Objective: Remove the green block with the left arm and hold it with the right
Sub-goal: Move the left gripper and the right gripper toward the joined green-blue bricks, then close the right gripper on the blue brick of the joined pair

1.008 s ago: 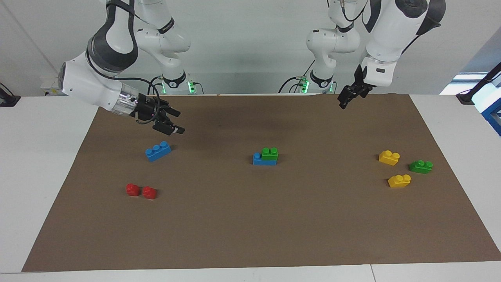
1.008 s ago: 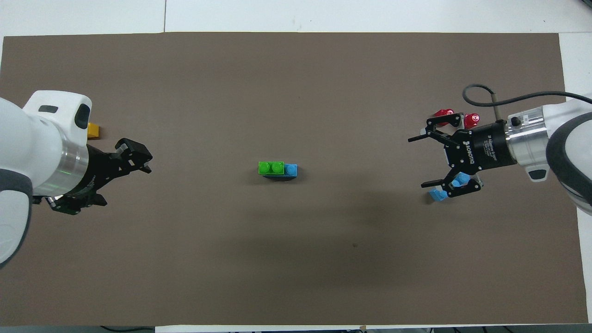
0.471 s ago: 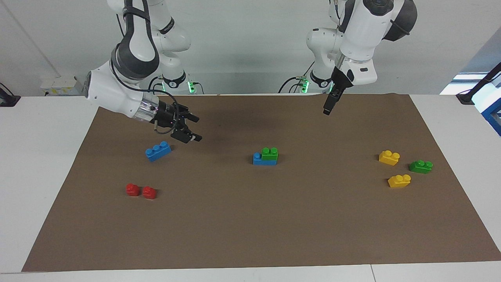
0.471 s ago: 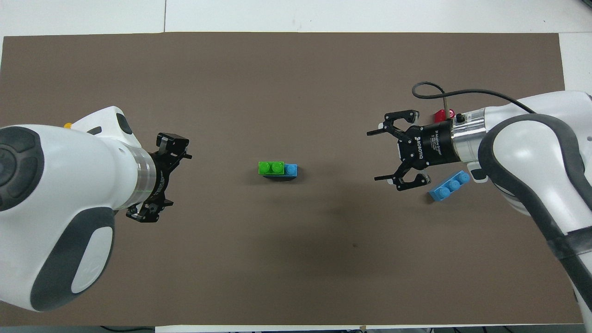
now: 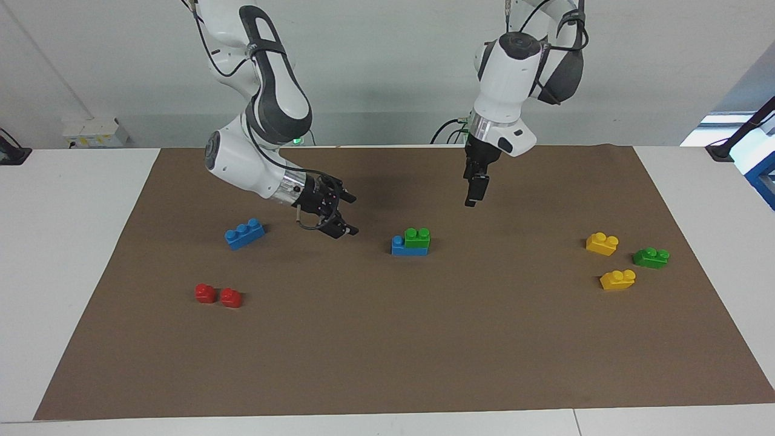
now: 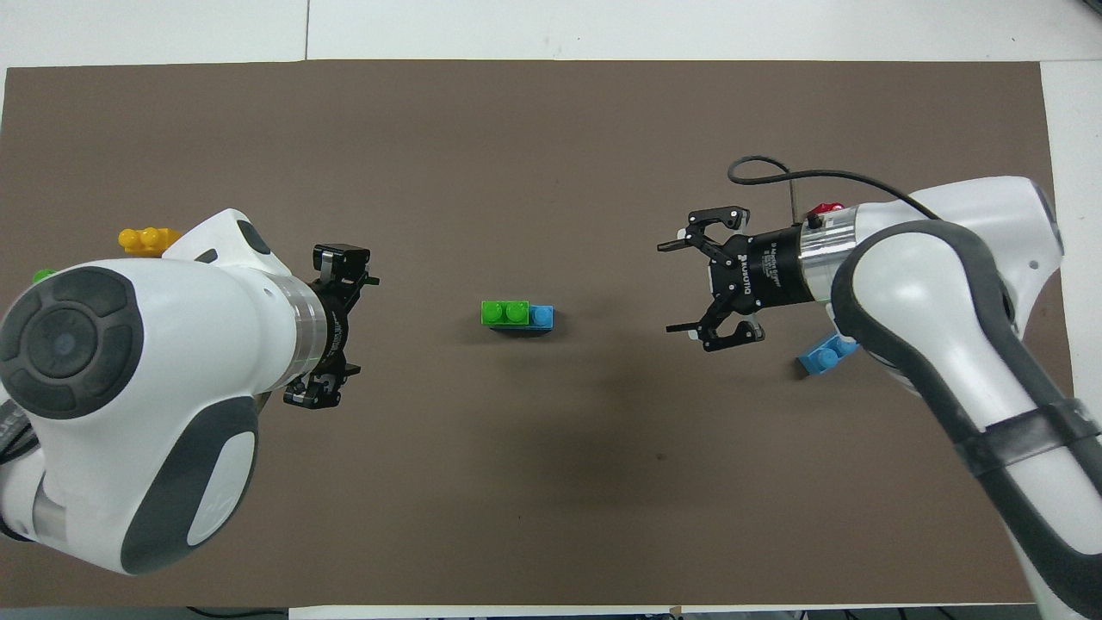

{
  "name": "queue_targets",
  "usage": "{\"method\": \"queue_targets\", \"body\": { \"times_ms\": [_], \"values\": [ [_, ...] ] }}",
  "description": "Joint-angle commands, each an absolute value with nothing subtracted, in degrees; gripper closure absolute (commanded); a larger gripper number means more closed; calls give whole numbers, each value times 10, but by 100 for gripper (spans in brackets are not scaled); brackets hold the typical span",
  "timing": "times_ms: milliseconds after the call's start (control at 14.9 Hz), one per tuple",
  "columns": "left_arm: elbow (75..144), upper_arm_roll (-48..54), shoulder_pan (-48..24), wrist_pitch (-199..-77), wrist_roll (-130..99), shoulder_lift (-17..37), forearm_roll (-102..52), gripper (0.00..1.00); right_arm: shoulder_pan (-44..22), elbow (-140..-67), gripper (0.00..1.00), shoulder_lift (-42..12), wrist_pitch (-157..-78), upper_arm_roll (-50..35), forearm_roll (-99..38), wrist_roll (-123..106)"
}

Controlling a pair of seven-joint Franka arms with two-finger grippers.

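My right gripper will close on the uncovered end of the blue brick [image 6: 542, 319], beside the green block, to hold the brick steady.
The green block [image 5: 417, 237] sits on a blue brick [image 5: 408, 247] in the middle of the brown mat; the stack also shows in the overhead view, with the green block [image 6: 505, 312] toward the left arm's end of the blue brick [image 6: 541, 317]. My left gripper [image 5: 471, 201] hangs open above the mat, beside the stack toward the left arm's end; in the overhead view [image 6: 357, 325] its fingers stand wide apart. My right gripper [image 5: 352, 214] is open and empty, low over the mat beside the stack toward the right arm's end, and also shows in the overhead view [image 6: 670, 288]. Neither gripper touches the stack.
A blue three-stud brick [image 5: 244, 234] and two red pieces [image 5: 218, 295] lie toward the right arm's end. Two yellow bricks [image 5: 602, 243] [image 5: 617, 279] and a darker green brick [image 5: 651, 257] lie toward the left arm's end. The brown mat [image 5: 387, 351] covers the table.
Both arms have swung in from the table's ends toward the middle stack and come lower. The right gripper has passed the blue three-stud brick. No brick has moved.
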State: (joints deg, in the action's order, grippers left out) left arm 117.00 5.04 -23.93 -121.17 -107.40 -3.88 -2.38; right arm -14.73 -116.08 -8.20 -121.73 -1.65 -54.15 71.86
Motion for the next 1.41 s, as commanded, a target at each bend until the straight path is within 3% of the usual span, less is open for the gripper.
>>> {"method": "queue_targets", "body": {
  "times_ms": [0, 403, 1345],
  "values": [
    [1146, 41, -256, -1223, -1122, 3, -33, 0, -145, -1193, 0, -69, -1225, -15, -552, 720],
    [1068, 42, -270, -1204, -1196, 90, -28, 0, -184, -1210, 0, -90, -1273, -16, -550, 712],
    [1020, 41, -293, -1237, -1267, 177, 3, 0, -233, -1185, 0, -176, -1379, -18, -588, 692]
  ]
}}
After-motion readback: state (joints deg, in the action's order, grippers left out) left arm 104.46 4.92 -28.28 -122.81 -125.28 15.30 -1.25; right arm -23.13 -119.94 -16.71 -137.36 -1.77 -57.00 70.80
